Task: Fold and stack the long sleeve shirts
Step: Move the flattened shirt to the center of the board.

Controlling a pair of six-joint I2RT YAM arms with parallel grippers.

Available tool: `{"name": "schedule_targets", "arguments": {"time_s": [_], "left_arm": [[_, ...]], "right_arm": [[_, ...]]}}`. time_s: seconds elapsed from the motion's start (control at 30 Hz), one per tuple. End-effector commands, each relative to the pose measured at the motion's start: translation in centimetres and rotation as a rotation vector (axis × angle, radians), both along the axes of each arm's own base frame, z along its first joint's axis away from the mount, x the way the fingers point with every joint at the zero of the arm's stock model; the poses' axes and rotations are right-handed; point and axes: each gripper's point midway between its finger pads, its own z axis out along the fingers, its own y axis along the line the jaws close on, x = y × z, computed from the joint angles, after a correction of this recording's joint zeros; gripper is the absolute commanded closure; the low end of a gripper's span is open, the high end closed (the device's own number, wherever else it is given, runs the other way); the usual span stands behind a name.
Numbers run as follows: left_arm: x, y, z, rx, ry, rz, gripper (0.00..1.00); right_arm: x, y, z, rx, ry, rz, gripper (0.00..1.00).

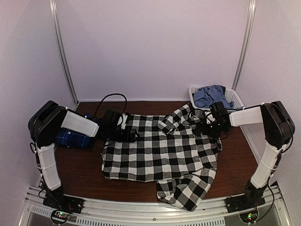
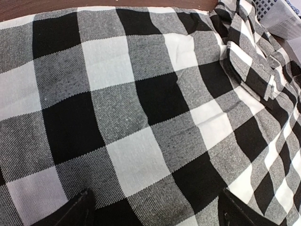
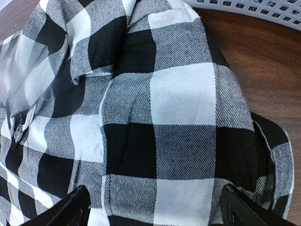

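Observation:
The robot's right gripper needs to next move to the near sleeve's middle (image 1: 197, 183) on the black-and-white checked shirt and close there.
The black-and-white checked long sleeve shirt (image 1: 160, 155) lies spread across the middle of the table, one sleeve (image 1: 186, 188) reaching the near edge. My left gripper (image 1: 126, 134) hovers open over its far left part; the left wrist view shows flat checked cloth (image 2: 141, 117) between the wide-apart fingertips (image 2: 70, 212), nothing held. At the shirt's far right corner my right gripper (image 1: 208, 126) also stands open. Below it the cloth (image 3: 178, 122) is rumpled and folded over. A dark blue plaid shirt (image 1: 75, 138) lies neatly folded at the left, partly behind my left arm.
A white slatted basket (image 1: 237, 100) stands at the back right with a blue-and-white checked cloth (image 1: 211, 95) in it; its rim (image 3: 254, 9) shows in the right wrist view. Brown table (image 3: 263, 70) is bare beside the shirt. A black cable (image 1: 110, 99) loops at the back.

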Motion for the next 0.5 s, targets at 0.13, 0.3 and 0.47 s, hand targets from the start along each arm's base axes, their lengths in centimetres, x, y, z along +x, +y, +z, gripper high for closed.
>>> {"name": "schedule_targets", "arguments": {"time_s": [0.13, 0.3, 0.47], "left_arm": [[-0.3, 1.9, -0.2, 0.048, 0.016, 0.001, 0.08], [-0.5, 0.9, 3.3, -0.048, -0.048, -0.032, 0.07], [-1.9, 1.1, 5.5, -0.093, -0.079, -0.052, 0.07]], "right_arm": [[-1.0, 4.4, 5.4, 0.027, -0.127, 0.081, 0.04], [0.4, 8.0, 7.0, 0.029, -0.175, 0.134, 0.08], [-3.2, 10.4, 6.7, -0.021, -0.132, 0.215, 0.08]]}}
